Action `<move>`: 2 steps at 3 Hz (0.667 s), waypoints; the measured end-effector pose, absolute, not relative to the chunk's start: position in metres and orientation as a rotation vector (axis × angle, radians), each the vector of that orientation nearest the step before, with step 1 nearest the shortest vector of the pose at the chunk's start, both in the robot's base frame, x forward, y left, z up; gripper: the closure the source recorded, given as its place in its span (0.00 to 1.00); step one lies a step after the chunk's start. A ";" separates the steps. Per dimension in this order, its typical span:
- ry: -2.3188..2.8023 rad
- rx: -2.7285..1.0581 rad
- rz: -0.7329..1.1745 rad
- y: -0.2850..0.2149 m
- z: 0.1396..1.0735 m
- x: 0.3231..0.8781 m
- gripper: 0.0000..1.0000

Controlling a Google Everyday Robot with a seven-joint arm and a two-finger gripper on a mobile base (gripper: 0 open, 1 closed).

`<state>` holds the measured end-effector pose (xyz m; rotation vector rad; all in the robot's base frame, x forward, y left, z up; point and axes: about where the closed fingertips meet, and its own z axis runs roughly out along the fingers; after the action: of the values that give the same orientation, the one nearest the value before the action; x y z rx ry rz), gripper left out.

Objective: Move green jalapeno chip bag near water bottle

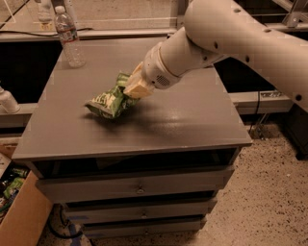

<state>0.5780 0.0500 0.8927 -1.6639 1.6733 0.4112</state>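
My gripper should release the green jalapeno chip bag, now near the middle of the cabinet top, on top of the cabinet, close against the water bottle's base (84, 66).
The green jalapeno chip bag (109, 100) is a crinkly bright-green bag with white lettering, near the middle of the grey cabinet top (183, 120). My gripper (131, 89) is shut on the bag's right end, with its tan fingers (139, 85) pressed into the foil. The white arm reaches in from the upper right. The water bottle (69, 37) is clear and ribbed with a white cap. It stands upright at the far left corner of the top, well apart from the bag.
The grey cabinet has drawers (139, 185) below its front edge. A cardboard box (19, 211) sits on the floor at lower left. A white object (7, 100) stands off the left edge. A glass-fronted shelf (120, 14) runs behind.
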 end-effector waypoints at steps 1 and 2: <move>1.588 -1.604 0.363 0.054 0.916 0.614 1.00; 1.500 -1.539 0.326 0.062 0.941 0.658 1.00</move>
<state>0.6580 0.0619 0.9409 -1.5388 1.4998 0.3263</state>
